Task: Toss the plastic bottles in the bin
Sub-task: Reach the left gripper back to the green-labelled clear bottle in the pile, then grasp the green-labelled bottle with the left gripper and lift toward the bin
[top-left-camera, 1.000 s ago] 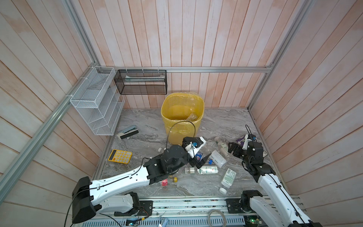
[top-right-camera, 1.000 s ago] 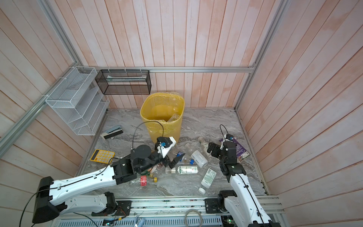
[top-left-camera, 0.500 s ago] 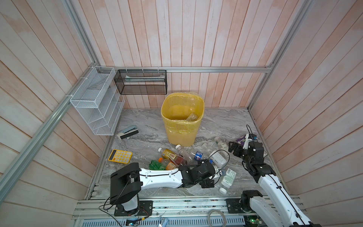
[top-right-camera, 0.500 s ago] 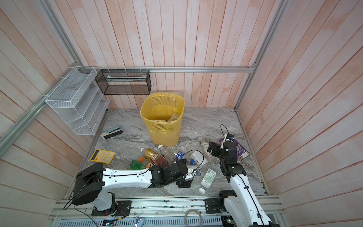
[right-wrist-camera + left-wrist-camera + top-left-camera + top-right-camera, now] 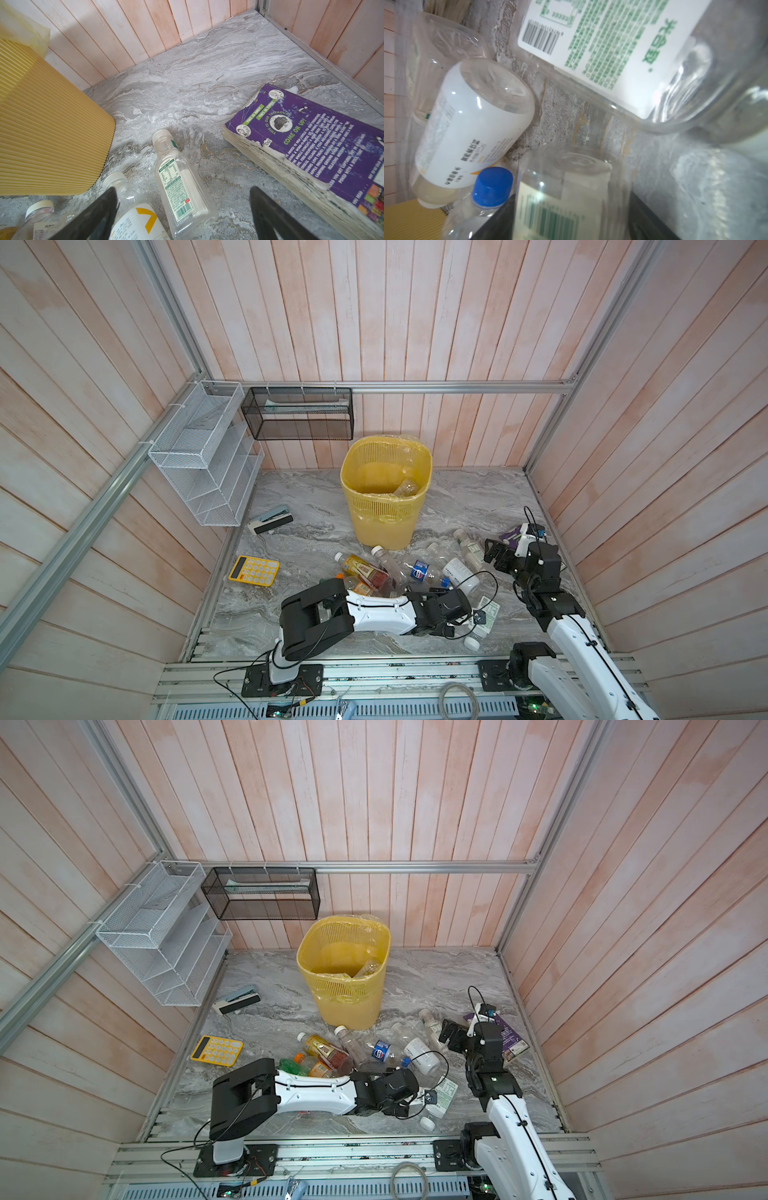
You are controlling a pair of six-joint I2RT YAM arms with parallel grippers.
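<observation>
My right gripper needs to close on the labelled body (image 5: 473,550) (image 5: 176,188) of the clear bottle nearest the purple book.
The yellow lattice bin (image 5: 382,522) stands at the back middle with one bottle (image 5: 405,487) inside. Several plastic bottles (image 5: 386,572) lie in front of it, among them a white one (image 5: 459,574). My left gripper (image 5: 451,600) lies low at the front. In the left wrist view it (image 5: 573,195) is shut on a clear bottle with a green barcode label (image 5: 560,187). A flat green-labelled bottle (image 5: 484,614) lies beside it. My right gripper (image 5: 494,558) hangs open at the right, over a clear bottle (image 5: 178,176).
A purple book (image 5: 311,141) lies by the right wall, close to my right gripper. A yellow calculator (image 5: 253,571) and a stapler (image 5: 270,519) lie at the left. A white mesh rack (image 5: 203,460) and a black one (image 5: 299,418) hang on the walls.
My left arm came down from in front of the bin to the table's front, and its jaws have closed in on the clear bottle. The right arm has moved only slightly.
</observation>
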